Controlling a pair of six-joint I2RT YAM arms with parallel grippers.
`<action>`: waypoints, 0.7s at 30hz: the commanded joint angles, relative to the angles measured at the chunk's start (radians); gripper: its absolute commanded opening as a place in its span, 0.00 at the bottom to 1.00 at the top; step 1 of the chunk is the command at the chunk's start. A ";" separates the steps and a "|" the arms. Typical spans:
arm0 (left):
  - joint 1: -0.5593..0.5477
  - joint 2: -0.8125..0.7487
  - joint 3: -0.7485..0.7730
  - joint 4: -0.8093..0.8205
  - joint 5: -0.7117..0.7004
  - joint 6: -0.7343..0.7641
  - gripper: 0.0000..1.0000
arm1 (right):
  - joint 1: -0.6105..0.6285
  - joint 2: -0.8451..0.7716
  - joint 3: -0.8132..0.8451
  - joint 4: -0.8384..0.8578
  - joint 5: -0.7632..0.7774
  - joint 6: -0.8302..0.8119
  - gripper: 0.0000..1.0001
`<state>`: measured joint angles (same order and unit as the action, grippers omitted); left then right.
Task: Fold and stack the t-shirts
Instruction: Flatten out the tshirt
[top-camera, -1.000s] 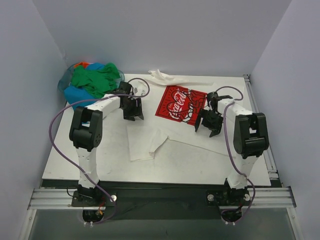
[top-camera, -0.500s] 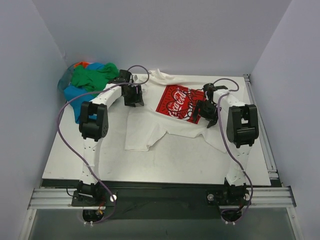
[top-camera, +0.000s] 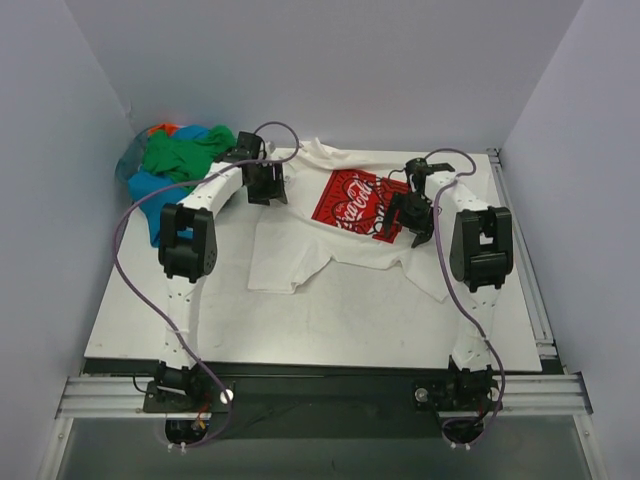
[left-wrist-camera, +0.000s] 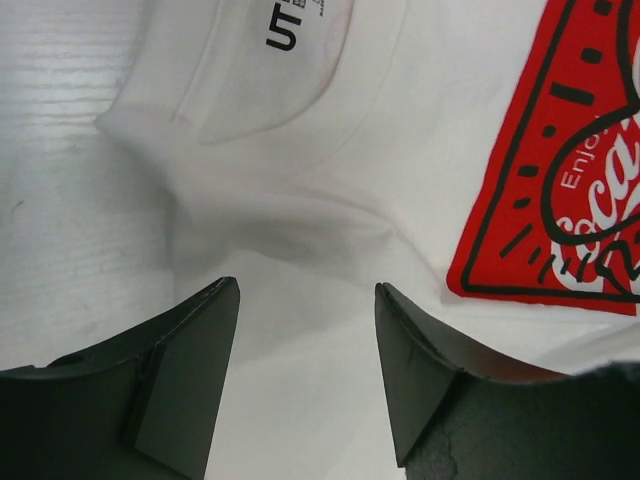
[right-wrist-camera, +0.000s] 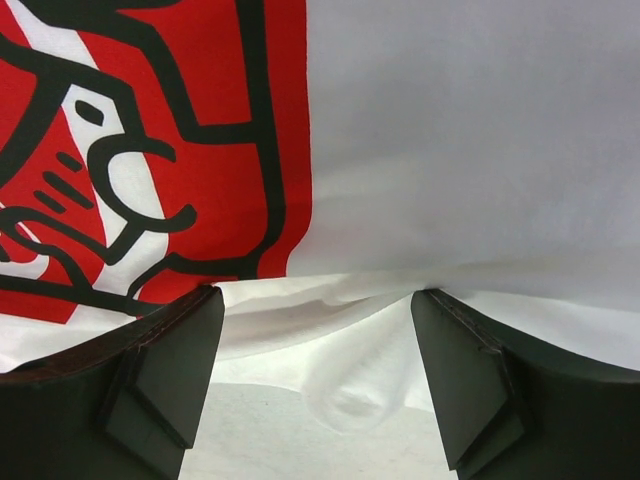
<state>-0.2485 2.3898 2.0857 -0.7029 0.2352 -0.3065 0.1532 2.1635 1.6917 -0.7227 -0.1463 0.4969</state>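
My left gripper needs to move next to the white t-shirt's near corner (top-camera: 252, 288), on the side of the coloured heap, and close there.
The white t-shirt (top-camera: 300, 250) lies spread on the table, collar toward the left, its red square logo (top-camera: 350, 200) facing up. My left gripper (top-camera: 265, 185) is open over the shirt's left shoulder. In the left wrist view it (left-wrist-camera: 305, 290) hangs over white cloth (left-wrist-camera: 400, 120) just below the collar label, with the logo (left-wrist-camera: 560, 200) to the right. My right gripper (top-camera: 412, 212) is open at the logo's right edge. In the right wrist view it (right-wrist-camera: 317, 297) straddles a folded cloth edge (right-wrist-camera: 370, 380) beside the logo (right-wrist-camera: 150, 150). Neither gripper holds anything.
A heap of coloured shirts sits at the back left corner: green (top-camera: 185, 155) on top, blue (top-camera: 145, 190) below, a bit of orange (top-camera: 165, 129) behind. The white table (top-camera: 350, 330) is walled on three sides. A metal rail (top-camera: 522, 250) runs along its right edge.
Both arms have moved toward the back of the table. The white shirt's front edge shifted toward the back, with the collar at the left.
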 joint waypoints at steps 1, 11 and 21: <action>-0.014 -0.234 -0.076 0.071 -0.042 0.027 0.67 | 0.013 -0.070 0.028 -0.061 -0.010 -0.026 0.78; -0.023 -0.681 -0.677 0.083 -0.171 0.038 0.61 | 0.013 -0.214 -0.061 -0.061 -0.026 -0.026 0.77; -0.009 -0.914 -1.070 0.135 -0.083 -0.034 0.61 | 0.013 -0.341 -0.193 -0.050 -0.010 -0.018 0.77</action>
<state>-0.2672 1.5513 1.0153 -0.6193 0.1188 -0.3172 0.1589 1.8793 1.5322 -0.7311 -0.1650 0.4816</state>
